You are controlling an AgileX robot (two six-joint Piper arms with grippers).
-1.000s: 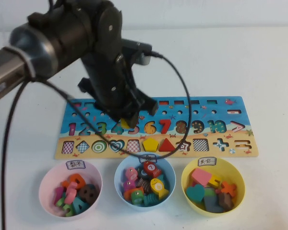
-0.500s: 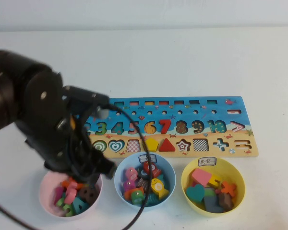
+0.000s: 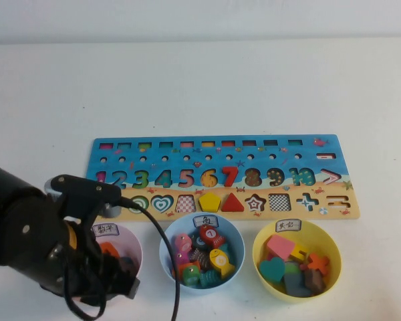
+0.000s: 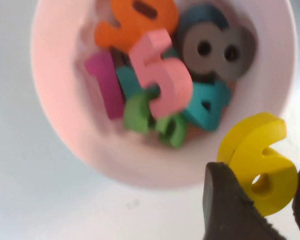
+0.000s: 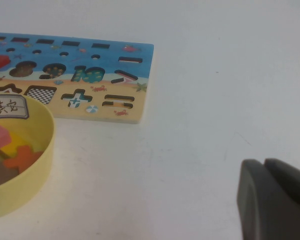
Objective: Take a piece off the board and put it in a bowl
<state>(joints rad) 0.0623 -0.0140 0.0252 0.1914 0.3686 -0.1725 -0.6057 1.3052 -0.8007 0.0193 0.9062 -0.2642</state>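
Note:
The robot's left gripper will release the yellow numeral, now above the bowl's near rim, on top of the green and teal numerals in the pink bowl [image 3: 101,277] [image 4: 182,88].
My left gripper [image 4: 262,197] is shut on the yellow numeral 6 [image 4: 260,162], pinched between its dark fingers [image 4: 225,210]. It holds the 6 above the near rim of the pink bowl [image 4: 65,130], which contains several coloured numerals. In the high view my left arm [image 3: 47,247] covers most of the pink bowl [image 3: 128,242] at the near left, and the 6 is hidden under it. The board [image 3: 274,157] lies across the middle of the table. My right gripper [image 5: 265,170] is shut and empty, low over bare table to the right of the board [image 5: 135,107].
A blue bowl [image 3: 167,249] and a yellow bowl [image 3: 257,257], both with pieces, stand in a row to the right of the pink bowl, in front of the board. A red 7 [image 3: 230,175], yellow pentagon [image 3: 210,201] and red triangle [image 3: 232,202] sit in the board.
My left arm has swung from over the board's middle back to the near left, over the pink bowl, carrying the yellow 6. The right arm shows no change.

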